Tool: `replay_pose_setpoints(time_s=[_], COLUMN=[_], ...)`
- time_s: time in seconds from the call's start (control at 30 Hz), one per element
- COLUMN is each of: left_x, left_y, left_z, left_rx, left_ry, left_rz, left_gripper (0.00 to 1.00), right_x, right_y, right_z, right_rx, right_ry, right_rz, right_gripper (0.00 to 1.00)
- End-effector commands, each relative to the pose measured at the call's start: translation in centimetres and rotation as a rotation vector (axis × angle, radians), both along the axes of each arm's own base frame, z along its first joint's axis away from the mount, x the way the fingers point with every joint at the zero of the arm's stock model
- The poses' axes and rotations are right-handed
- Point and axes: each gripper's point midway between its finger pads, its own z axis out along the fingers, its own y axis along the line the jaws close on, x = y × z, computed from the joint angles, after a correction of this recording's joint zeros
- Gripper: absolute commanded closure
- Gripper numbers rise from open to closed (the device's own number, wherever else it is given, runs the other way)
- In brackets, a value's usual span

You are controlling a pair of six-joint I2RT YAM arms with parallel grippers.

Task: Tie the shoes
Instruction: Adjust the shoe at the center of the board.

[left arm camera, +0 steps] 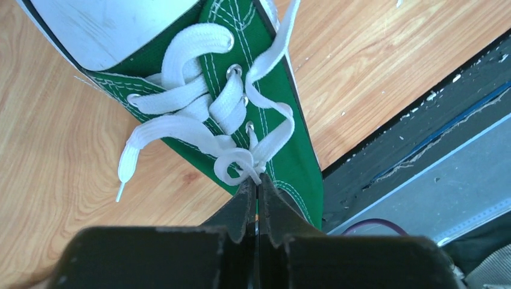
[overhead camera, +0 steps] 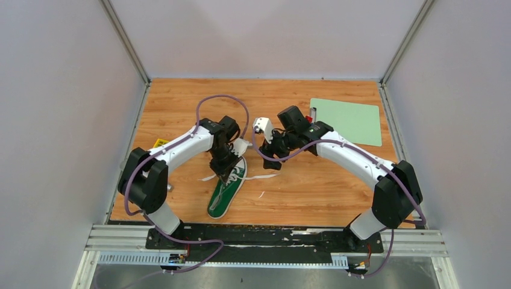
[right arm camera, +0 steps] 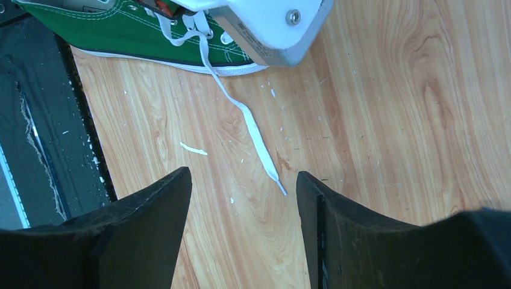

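Observation:
The laces are pinched at their crossing by my left gripper and the shoe still lies slanted, so next my left gripper should draw the shoe outward and straighten it before it lets go.
The green shoe (overhead camera: 224,198) lies on the wooden table with its white toe cap (left arm camera: 108,30) pointing away from the arm bases. Its white laces are loosely crossed over the tongue. My left gripper (left arm camera: 257,182) is right over the lacing, shut on a small loop of lace (left arm camera: 236,164) near the top eyelets. One free lace end (left arm camera: 128,158) trails onto the wood on one side, and the other lace end (right arm camera: 253,129) lies on the table on the other side. My right gripper (right arm camera: 244,174) hovers open above that lace's tip, holding nothing, just right of the shoe (right arm camera: 120,30).
A pale green mat (overhead camera: 348,120) lies at the back right. A small yellow object (overhead camera: 159,143) sits by the left arm. The left arm's white wrist housing (right arm camera: 271,30) overhangs the shoe. The black base rail (overhead camera: 265,236) runs along the near edge.

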Motion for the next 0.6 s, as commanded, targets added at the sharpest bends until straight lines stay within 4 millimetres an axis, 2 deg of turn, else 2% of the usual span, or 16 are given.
replay_pose_setpoints(time_s=[0.0,0.17,0.27,0.4,0.57], left_x=[2.0,5.9,7.4,7.5,6.1], left_y=[-2.3,-4.4,-5.1,-5.8,-6.5], left_z=[1.2,4.2,5.0,4.3,3.1], left_rx=[-0.075,-0.141,-0.164,-0.181,-0.225], left_ry=[-0.045,-0.148,-0.19,-0.149,-0.076], left_rz=[0.049,0.087,0.104,0.12,0.114], left_gripper=[1.0,1.0,1.0,1.0,1.0], right_x=[0.9,1.4,1.5,1.6,1.5], right_y=[-0.2,-0.4,-0.3,-0.3,-0.4], right_z=[1.5,1.7,1.6,1.6,1.3], right_rx=[0.022,0.023,0.021,0.02,0.012], right_ry=[-0.071,-0.077,-0.074,-0.076,-0.075], right_rz=[0.002,-0.009,-0.011,-0.01,-0.009], right_gripper=[0.35,0.35,0.35,0.35,0.35])
